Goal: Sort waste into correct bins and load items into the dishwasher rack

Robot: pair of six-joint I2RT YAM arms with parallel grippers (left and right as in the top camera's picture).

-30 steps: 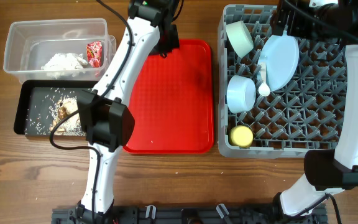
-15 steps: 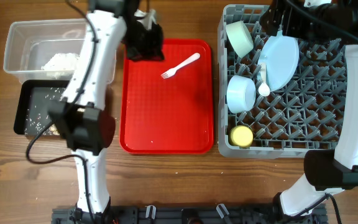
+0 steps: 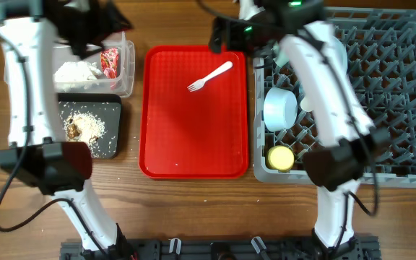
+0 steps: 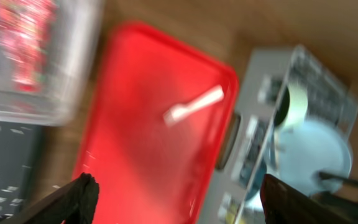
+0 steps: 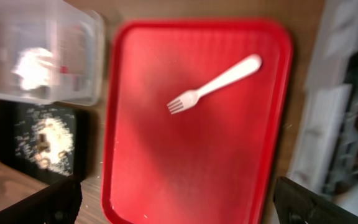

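My right gripper is to go to the white plastic fork next and close on the narrow part of its handle (image 3: 208,77) (image 5: 206,89), near the fork's tines.
A white plastic fork (image 3: 209,76) lies alone on the red tray (image 3: 193,144), tines toward the front left; it also shows at fork (image 5: 213,84) and, blurred, fork (image 4: 194,104). My left gripper (image 4: 179,205) hangs open and empty over the clear tub (image 3: 125,79), which holds the napkin (image 3: 76,71) and red wrapper (image 3: 110,61). At the tray's far edge, above the fork, my right gripper (image 5: 179,208) stands open with nothing in it. Rice and scraps (image 3: 85,126) lie in the black tray (image 3: 114,144). The grey rack (image 3: 381,94) holds a blue bowl (image 3: 280,108) and yellow cup (image 3: 280,157); the plate (image 4: 316,149) shows blurred.
The right arm (image 3: 323,72) crosses the rack's left side and hides part of its load. The left arm (image 3: 24,79) runs down the table's left edge beside tub and black tray. Bare wood (image 3: 193,209) lies in front of the trays.
The left arm swung left off the red tray to above the tub and its jaws opened. The right arm swung left from the rack to the tray's far edge. The fork was set down on the red tray.
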